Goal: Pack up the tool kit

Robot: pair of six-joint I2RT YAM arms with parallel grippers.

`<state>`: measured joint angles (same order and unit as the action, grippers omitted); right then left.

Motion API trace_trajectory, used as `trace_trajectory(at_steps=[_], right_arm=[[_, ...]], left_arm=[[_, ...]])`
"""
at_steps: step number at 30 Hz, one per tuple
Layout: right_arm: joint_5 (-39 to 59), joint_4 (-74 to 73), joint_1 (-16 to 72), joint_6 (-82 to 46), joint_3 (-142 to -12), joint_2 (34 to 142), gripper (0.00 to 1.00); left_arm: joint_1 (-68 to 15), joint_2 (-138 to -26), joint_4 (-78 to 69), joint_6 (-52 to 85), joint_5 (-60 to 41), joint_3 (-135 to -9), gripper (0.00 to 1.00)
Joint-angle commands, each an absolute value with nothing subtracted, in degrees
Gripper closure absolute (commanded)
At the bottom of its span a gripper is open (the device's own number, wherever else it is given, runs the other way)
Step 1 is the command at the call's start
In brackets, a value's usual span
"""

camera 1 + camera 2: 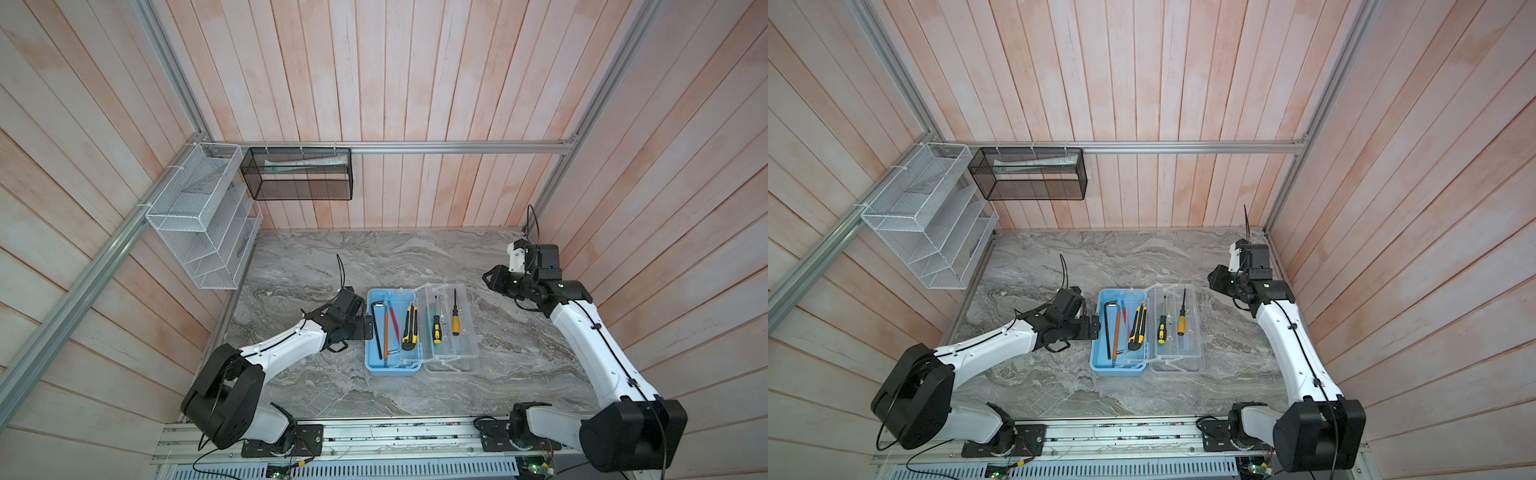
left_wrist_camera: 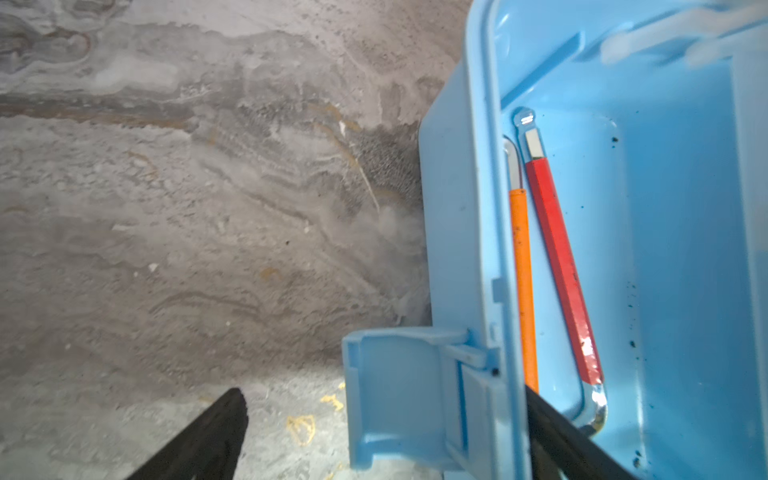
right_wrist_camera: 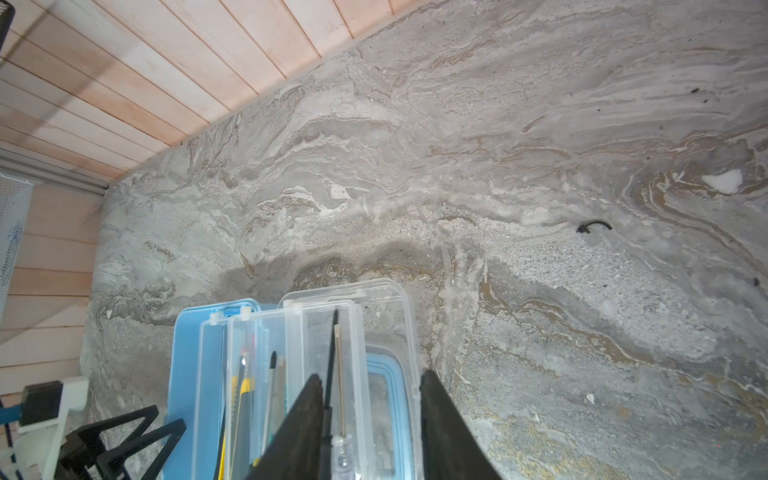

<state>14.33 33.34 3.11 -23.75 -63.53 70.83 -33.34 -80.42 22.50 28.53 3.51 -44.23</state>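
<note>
The outer edge of the see-through lid (image 1: 474, 320) (image 3: 416, 404), farthest from the light-blue base, is the next place my right gripper needs to go to and push with its fingers shut.
The tool kit lies open mid-table in both top views: light-blue base (image 1: 374, 368) on the left, see-through tray and lid (image 1: 469, 332) folded out to its right. A black hex key (image 1: 377, 328), orange tool (image 2: 521, 270), red tool (image 2: 561, 257) and yellow-black cutter (image 1: 410, 328) lie in the base. Screwdrivers (image 1: 436, 328) lie in the tray. My left gripper (image 2: 386, 436) is wide open, straddling the base's left wall and its latch (image 2: 399, 395). My right gripper (image 3: 370, 378) hovers by the lid's back right corner (image 1: 490, 278), fingers apart, nothing between them.
A white wire-mesh rack (image 1: 199, 224) hangs on the left wall. A black mesh basket (image 1: 297, 174) hangs on the back rail. A small black curved scrap (image 3: 594, 226) lies on the marble table. Wood walls close three sides, and an aluminium rail (image 1: 374, 436) runs along the front.
</note>
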Motion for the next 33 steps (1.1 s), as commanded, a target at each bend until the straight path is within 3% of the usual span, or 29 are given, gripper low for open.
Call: trace_trajectory(at_steps=[1,13,23,27,33], right_arm=[[17.85,32.12,1.09,-23.64,-61.14,72.43,0.64],[22.39,23.57,-1.62,-24.81,-47.34,76.55,0.73],[26.74,18.84,-2.39,-23.39,-43.45,82.83,0.96],[29.17,17.40,-2.33,-22.21,-42.69,85.34,1.00],[31.74,15.26,-2.36,-21.39,-40.90,86.66,1.00]], left_arm=[[-31.44,-76.50,21.55,28.75,4.53,-43.15,0.00],[-23.82,-71.00,22.36,26.20,1.53,-42.04,0.04],[-24.49,-69.65,16.36,27.17,-0.83,-36.11,0.52],[-24.52,-71.73,14.31,28.70,-1.64,-34.31,0.55],[-25.78,-73.65,9.85,28.92,-5.25,-32.71,0.78]])
